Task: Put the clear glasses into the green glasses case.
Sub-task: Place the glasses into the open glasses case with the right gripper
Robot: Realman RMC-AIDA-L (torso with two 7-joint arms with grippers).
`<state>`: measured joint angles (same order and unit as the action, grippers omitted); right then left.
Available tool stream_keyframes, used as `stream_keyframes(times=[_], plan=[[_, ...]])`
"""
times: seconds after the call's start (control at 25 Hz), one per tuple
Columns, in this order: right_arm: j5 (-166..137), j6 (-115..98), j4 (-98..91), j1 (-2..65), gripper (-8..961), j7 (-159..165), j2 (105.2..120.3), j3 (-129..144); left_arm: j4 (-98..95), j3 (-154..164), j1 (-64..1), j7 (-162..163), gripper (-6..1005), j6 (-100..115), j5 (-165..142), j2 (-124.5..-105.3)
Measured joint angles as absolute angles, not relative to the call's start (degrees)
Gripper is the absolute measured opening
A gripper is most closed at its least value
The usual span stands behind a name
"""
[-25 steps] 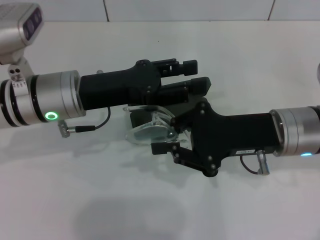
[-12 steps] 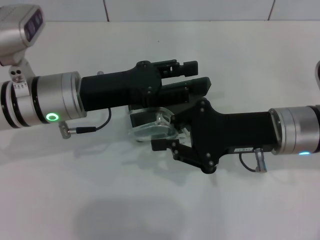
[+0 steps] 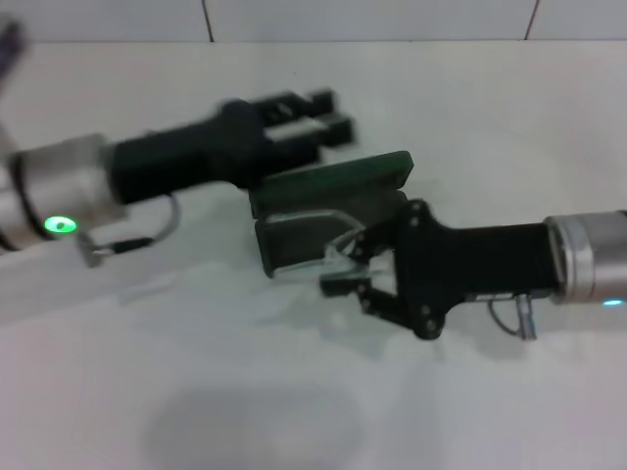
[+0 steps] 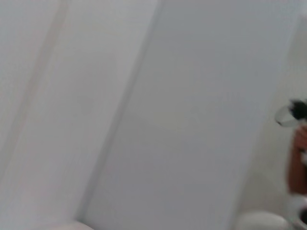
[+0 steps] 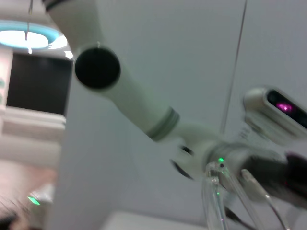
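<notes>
I need to use my right gripper to release the clear glasses in the dark tray (image 3: 319, 224), just below the raised lid of the green glasses case.
The green glasses case (image 3: 331, 182) lies open at the table's middle, its lid raised behind its dark tray (image 3: 286, 241). The clear glasses (image 3: 334, 238) sit low over the tray's right end, faint and partly hidden, with my right gripper (image 3: 341, 270) shut on them from the right. In the right wrist view their clear arms (image 5: 214, 200) stick out close to the camera. My left gripper (image 3: 315, 115) hovers open behind and to the left of the lid, touching nothing. The left wrist view shows mostly blurred white surfaces.
The white table (image 3: 294, 392) spreads out in front of the case, and a tiled wall runs along the back. My left arm's silver wrist with its green light (image 3: 59, 224) reaches in from the left edge.
My left gripper has pulled back and left off the case, uncovering the lid. My right gripper has carried the glasses a little to the right, still over the tray.
</notes>
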<state>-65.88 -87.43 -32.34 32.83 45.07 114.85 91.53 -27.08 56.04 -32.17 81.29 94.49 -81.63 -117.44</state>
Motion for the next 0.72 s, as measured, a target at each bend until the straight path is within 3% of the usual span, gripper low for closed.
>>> stream_keyframes(times=[0.36,0.72], plan=[[-82.91,-49.67,-64.08,17.28,133,49.81,115.91,100.82,-27.15,47.43,-27.08,78.96,592,94.26,-81.56,-115.48],[-87.07,-19.28,-67.25,17.9,144,50.77,116.02,121.24,-27.16,47.32,-26.16,78.23,592,94.16,-82.09,-115.64]])
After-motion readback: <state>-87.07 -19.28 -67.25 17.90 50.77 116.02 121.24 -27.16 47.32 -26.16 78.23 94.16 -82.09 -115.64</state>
